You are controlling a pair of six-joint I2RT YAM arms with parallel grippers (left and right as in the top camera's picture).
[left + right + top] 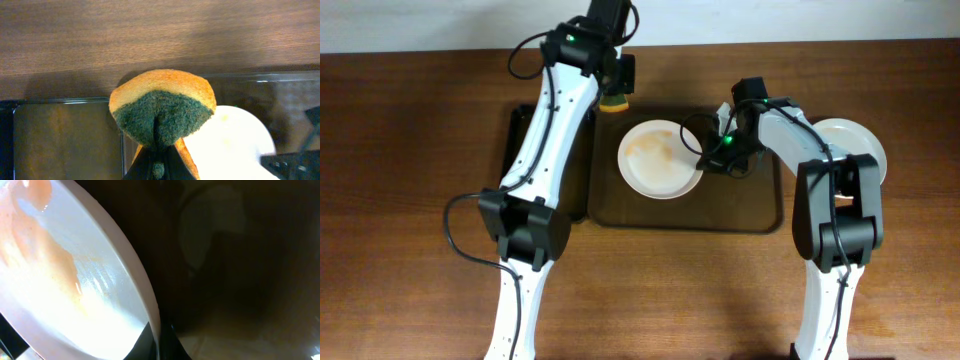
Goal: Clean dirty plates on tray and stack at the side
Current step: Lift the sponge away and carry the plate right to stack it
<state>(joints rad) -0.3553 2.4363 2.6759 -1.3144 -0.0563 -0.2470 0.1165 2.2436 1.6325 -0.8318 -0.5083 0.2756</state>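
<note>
Next, my right gripper lets go of the sauce-streaked plate on top of the plain white plate (837, 160) beside the brown tray.
A white plate (658, 158) streaked with orange sauce lies on the dark brown tray (740, 210). My right gripper (704, 157) is shut on the plate's right rim. In the right wrist view the rim (150, 305) runs between the jaws of the right gripper (159, 345), and the sauce smears (45, 250) spread to the left. My left gripper (616, 88) hovers over the tray's far left corner, shut on a yellow and green sponge (613, 102). The left wrist view has the sponge (162, 107) folded in the left gripper (159, 162), with the plate (230, 145) below right.
A plain white plate (860, 140) sits on the wooden table right of the tray, partly hidden by my right arm. A narrower black tray (516, 140) lies left of the brown one, under my left arm; it shows as the black tray (65, 135) in the left wrist view.
</note>
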